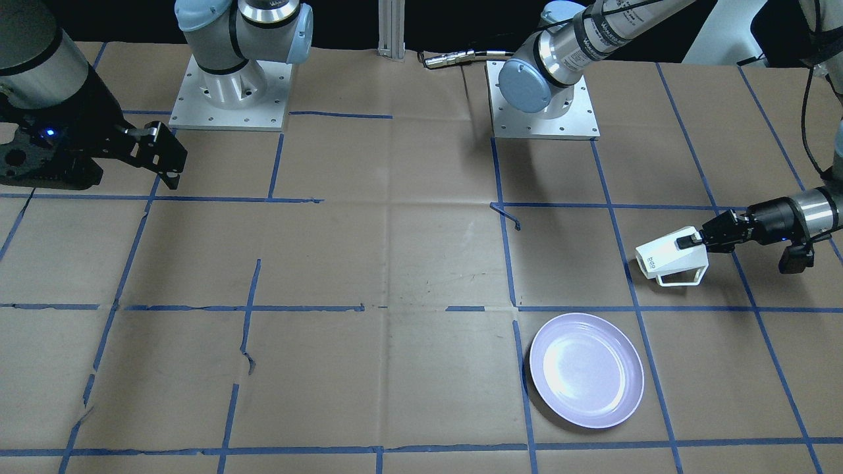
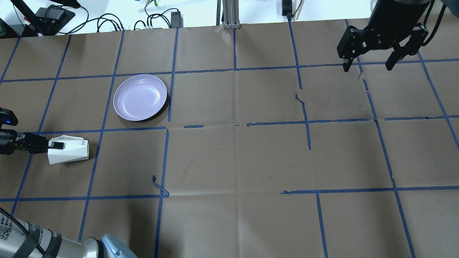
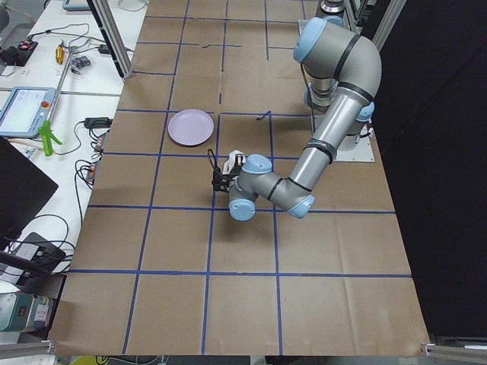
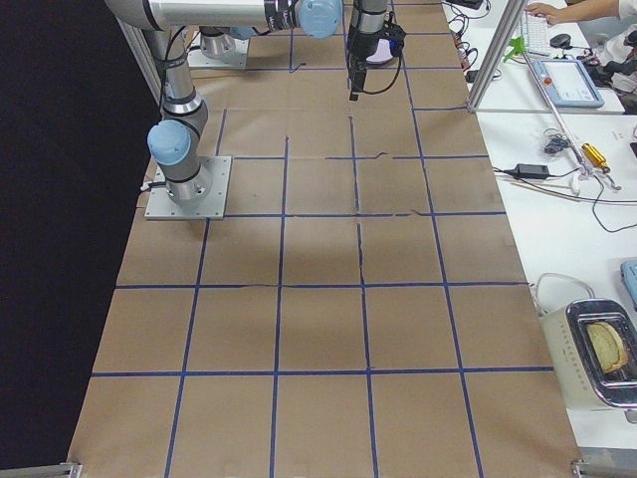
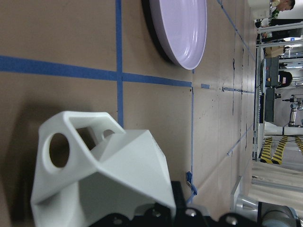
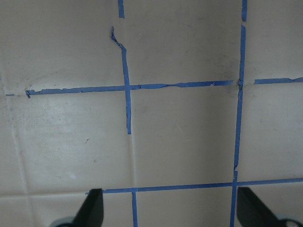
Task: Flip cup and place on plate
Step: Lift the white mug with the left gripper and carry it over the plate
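Observation:
Next, I let go of the white cup with my left gripper on the lavender plate, just off its middle point(image 1: 583, 355) point(image 5: 184, 26) toward the arm bases.
The white faceted cup point(image 1: 668, 258) lies on its side low over the table, handle toward the plate side. It also shows in the overhead view point(image 2: 70, 151) and fills the left wrist view point(image 5: 104, 175). My left gripper point(image 1: 691, 241) point(image 2: 55, 145) is shut on the cup's wall at the end nearest the arm. The lavender plate point(image 1: 586, 370) point(image 2: 140, 96) point(image 5: 182, 28) rests flat on the table, one grid square from the cup, with nothing on it. My right gripper point(image 1: 164, 161) point(image 2: 367, 67) point(image 6: 171, 210) hangs open and holds nothing at the far side of the table.
Brown paper with a blue tape grid point(image 2: 233, 125) covers the table. The two arm bases point(image 1: 230, 92) point(image 1: 543, 99) stand at the robot's edge. Cables and equipment point(image 2: 53, 14) lie beyond the far edge.

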Controlling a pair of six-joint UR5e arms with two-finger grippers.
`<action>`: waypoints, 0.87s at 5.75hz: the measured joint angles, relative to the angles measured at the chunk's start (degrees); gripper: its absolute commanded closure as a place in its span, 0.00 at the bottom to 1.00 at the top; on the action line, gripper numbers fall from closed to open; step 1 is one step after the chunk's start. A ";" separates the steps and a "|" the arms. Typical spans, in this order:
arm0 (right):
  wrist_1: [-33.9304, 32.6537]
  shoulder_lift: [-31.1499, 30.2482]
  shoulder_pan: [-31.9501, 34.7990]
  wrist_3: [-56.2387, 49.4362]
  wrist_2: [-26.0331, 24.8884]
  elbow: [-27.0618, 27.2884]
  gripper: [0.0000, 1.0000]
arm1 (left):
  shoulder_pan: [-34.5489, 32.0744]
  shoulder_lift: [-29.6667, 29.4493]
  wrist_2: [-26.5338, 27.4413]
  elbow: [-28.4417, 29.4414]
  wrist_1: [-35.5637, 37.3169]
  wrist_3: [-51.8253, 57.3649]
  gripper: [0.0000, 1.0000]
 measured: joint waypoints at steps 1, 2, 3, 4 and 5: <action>0.00 0.00 0.00 0.00 0.00 0.00 0.00 | -1.16 2.87 -0.78 1.81 0.06 -2.08 0.99; 0.00 0.00 0.00 0.00 0.00 0.00 0.00 | -4.00 6.49 -0.86 3.55 0.29 -4.75 0.98; 0.00 0.00 0.00 0.00 0.00 0.00 0.00 | -8.40 10.34 0.17 4.70 1.57 -8.31 0.98; 0.00 0.00 -0.01 0.00 0.00 0.00 0.00 | -14.42 13.87 2.69 5.26 5.30 -13.93 0.98; 0.00 0.00 0.00 0.00 0.00 0.00 0.00 | -21.75 15.40 5.80 5.28 11.87 -21.12 0.98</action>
